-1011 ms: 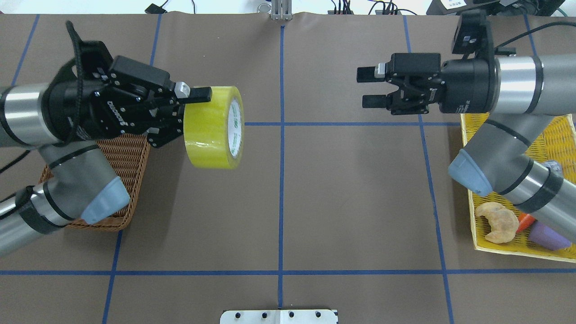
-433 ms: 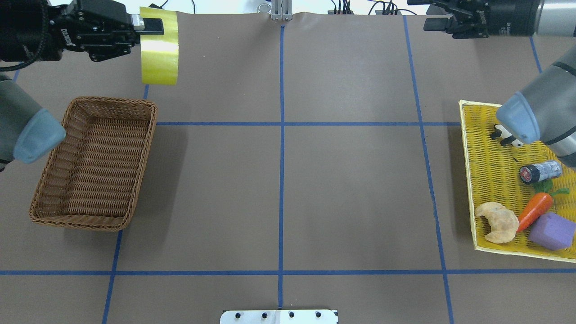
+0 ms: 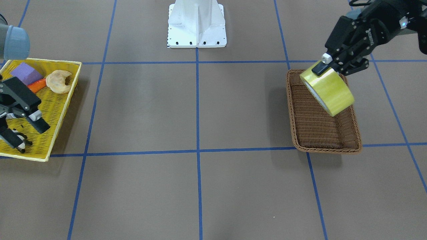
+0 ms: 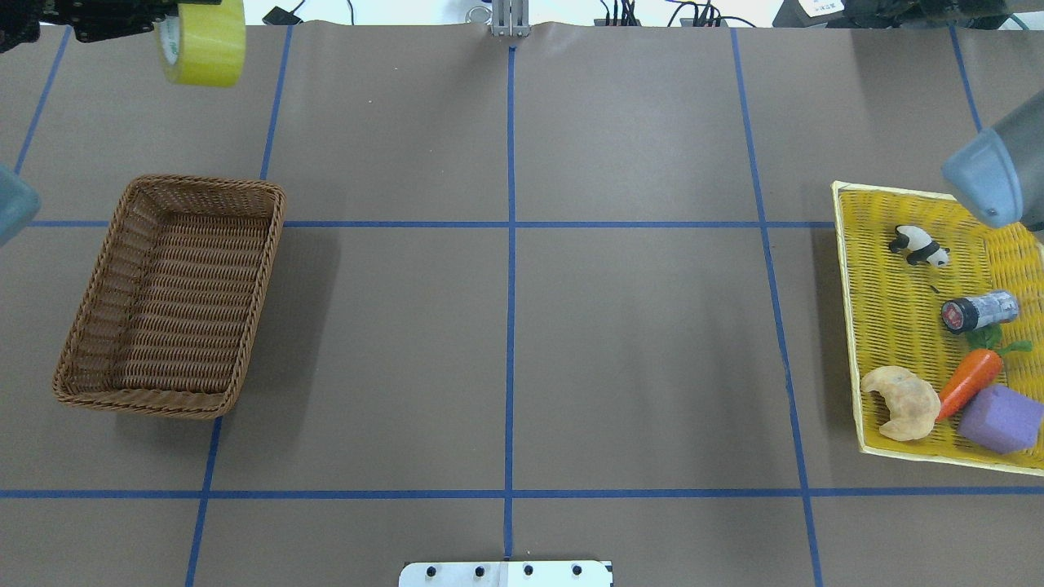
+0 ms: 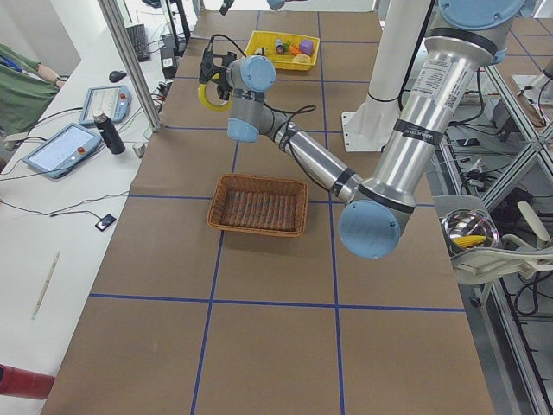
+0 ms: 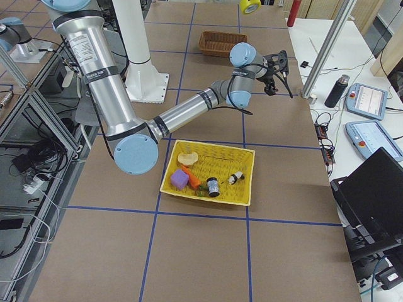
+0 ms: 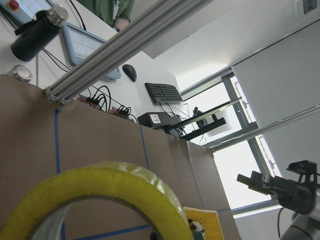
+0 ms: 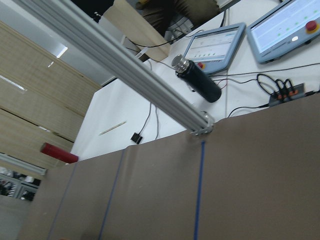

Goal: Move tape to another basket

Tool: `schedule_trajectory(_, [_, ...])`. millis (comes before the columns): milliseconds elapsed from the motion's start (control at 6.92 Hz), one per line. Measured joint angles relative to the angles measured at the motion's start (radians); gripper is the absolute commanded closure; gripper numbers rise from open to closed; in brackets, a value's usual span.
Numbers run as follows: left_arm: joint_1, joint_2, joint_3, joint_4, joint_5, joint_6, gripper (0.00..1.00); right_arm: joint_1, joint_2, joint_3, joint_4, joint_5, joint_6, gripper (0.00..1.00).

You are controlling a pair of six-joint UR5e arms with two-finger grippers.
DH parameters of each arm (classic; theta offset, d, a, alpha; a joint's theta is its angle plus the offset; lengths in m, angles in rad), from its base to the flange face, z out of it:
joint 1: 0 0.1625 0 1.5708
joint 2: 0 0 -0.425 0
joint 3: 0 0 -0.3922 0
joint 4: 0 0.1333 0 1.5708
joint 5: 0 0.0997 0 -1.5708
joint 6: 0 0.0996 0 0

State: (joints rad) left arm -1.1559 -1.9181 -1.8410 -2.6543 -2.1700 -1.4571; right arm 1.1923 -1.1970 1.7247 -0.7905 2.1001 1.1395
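Note:
The robot's left gripper should release the yellow tape around the middle of the brown wicker basket's bottom [image 3: 323, 112].
The yellow tape [image 3: 333, 95] hangs tilted in my left gripper [image 3: 321, 71], which is shut on its wall, one finger on the outside. It is held high in the air; in the front view it overlaps the brown wicker basket [image 3: 322, 133], and in the overhead view the tape [image 4: 204, 45] is at the far left edge, beyond the basket [image 4: 171, 297]. The basket holds nothing. The left wrist view shows the tape's rim [image 7: 100, 192] close up. My right gripper [image 3: 28, 133] is open and holds nothing, raised beyond the yellow tray's far edge [image 3: 60, 103].
The yellow mesh tray [image 4: 885, 326] at the right holds a croissant [image 4: 901, 402], carrot [image 4: 968, 381], purple block [image 4: 1001, 418], small can [image 4: 977, 311] and panda figure [image 4: 919, 244]. The right arm's elbow [image 4: 987, 179] hangs over its far corner. A white base plate [image 3: 196, 25] stands at the robot's side.
My left gripper has carried the tape away from the table's middle to the far left, uncovering the basket. The right arm has drawn back to the far right.

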Motion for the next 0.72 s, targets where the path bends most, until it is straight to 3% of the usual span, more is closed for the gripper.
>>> schedule_trajectory(433, [-0.065, 0.083, -0.016, 0.270, 0.002, 0.349, 1.00, 0.044, -0.001, 0.007, -0.415, 0.012, -0.427, 0.00])
schedule_trajectory(722, [-0.059, 0.120, -0.023, 0.432, 0.001, 0.473, 1.00, 0.042, 0.002, 0.010, -0.672, 0.059, -0.601, 0.00])
